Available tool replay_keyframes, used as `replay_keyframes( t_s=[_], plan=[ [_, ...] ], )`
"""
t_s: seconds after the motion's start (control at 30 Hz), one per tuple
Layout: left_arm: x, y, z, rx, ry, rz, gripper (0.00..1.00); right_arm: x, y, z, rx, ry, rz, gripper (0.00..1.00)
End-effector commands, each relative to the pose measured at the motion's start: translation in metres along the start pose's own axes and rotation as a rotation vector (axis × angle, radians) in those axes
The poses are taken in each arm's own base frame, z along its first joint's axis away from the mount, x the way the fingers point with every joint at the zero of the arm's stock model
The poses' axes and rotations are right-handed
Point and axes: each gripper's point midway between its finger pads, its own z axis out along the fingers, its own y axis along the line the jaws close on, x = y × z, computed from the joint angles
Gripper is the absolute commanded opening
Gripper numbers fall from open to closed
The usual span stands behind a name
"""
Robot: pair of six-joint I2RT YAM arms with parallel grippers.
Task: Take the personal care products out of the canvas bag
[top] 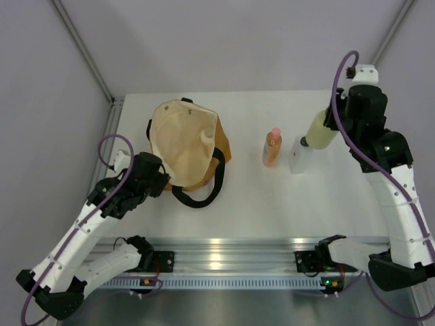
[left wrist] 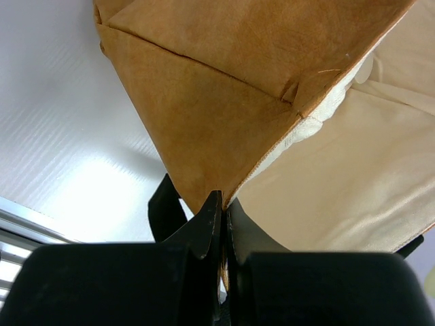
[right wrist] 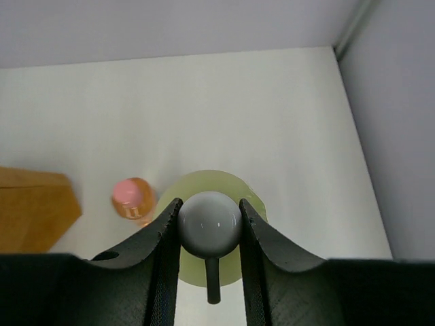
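Note:
Next, I let go of the yellow-green bottle with my right gripper on the table (top: 317, 181) beside the whitish bottle, opposite the amber bottle.
The canvas bag (top: 183, 142) lies at the table's left, cream lining up, black handles (top: 204, 193) toward me. My left gripper (top: 165, 180) is shut on the bag's near rim (left wrist: 224, 102), with the fabric pinched between the fingertips (left wrist: 223, 200). My right gripper (top: 325, 125) is shut on the white cap (right wrist: 209, 224) of the yellow-green bottle (top: 318, 132), which hangs upright over the table (right wrist: 255, 204). The amber bottle with pink cap (top: 272, 148) stands just left of it, also in the right wrist view (right wrist: 132, 197). The whitish bottle stands between the amber bottle and the held one.
Enclosure walls stand at left, back and right. An aluminium rail (top: 224, 261) runs along the near edge.

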Motion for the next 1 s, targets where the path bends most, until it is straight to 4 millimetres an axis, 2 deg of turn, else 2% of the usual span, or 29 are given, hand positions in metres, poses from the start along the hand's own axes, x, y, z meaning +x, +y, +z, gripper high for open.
replay_keyframes(
  t_s=[0.0,0.07,0.1,0.27,0.3,0.37,0.4,0.47,0.5,0.53,0.57,0.9,0.97],
  plan=[
    [-0.004,-0.013,-0.008,0.057,-0.004,-0.02,0.0,-0.016,-0.055,-0.007,0.138,-0.112,0.119,0.0],
    [-0.004,-0.013,-0.008,0.058,-0.001,-0.018,0.0,-0.006,-0.077,-0.01,0.209,-0.108,0.152,0.0],
    [-0.003,-0.013,-0.007,0.055,0.001,-0.017,0.0,0.006,-0.093,-0.004,0.265,-0.091,0.163,0.0],
    [0.002,-0.01,-0.005,0.047,0.019,-0.012,0.0,0.032,-0.113,0.004,0.33,-0.102,0.187,0.0],
    [0.002,-0.01,-0.005,0.048,0.02,-0.011,0.0,0.047,-0.115,0.01,0.343,-0.08,0.182,0.0],
    [0.002,-0.01,-0.006,0.051,0.021,-0.009,0.0,0.05,-0.119,0.012,0.359,-0.114,0.195,0.0],
    [0.001,-0.01,-0.006,0.053,0.018,-0.01,0.0,0.066,-0.121,0.019,0.367,-0.092,0.191,0.0],
    [0.0,-0.011,-0.008,0.059,0.016,-0.009,0.0,0.065,-0.119,0.022,0.354,-0.142,0.201,0.0],
    [-0.001,-0.011,-0.008,0.061,0.014,-0.006,0.0,0.078,-0.12,0.027,0.355,-0.13,0.2,0.0],
    [-0.001,-0.011,-0.008,0.06,0.012,-0.003,0.0,0.076,-0.119,0.03,0.351,-0.154,0.207,0.0],
    [-0.001,-0.012,-0.009,0.062,0.012,-0.002,0.0,0.089,-0.119,0.036,0.348,-0.137,0.202,0.0],
    [0.0,-0.014,-0.009,0.063,0.018,0.004,0.0,0.119,-0.116,0.056,0.317,-0.177,0.21,0.0],
    [0.0,-0.015,-0.009,0.063,0.019,0.004,0.0,0.131,-0.114,0.062,0.304,-0.164,0.207,0.0]
  ],
)
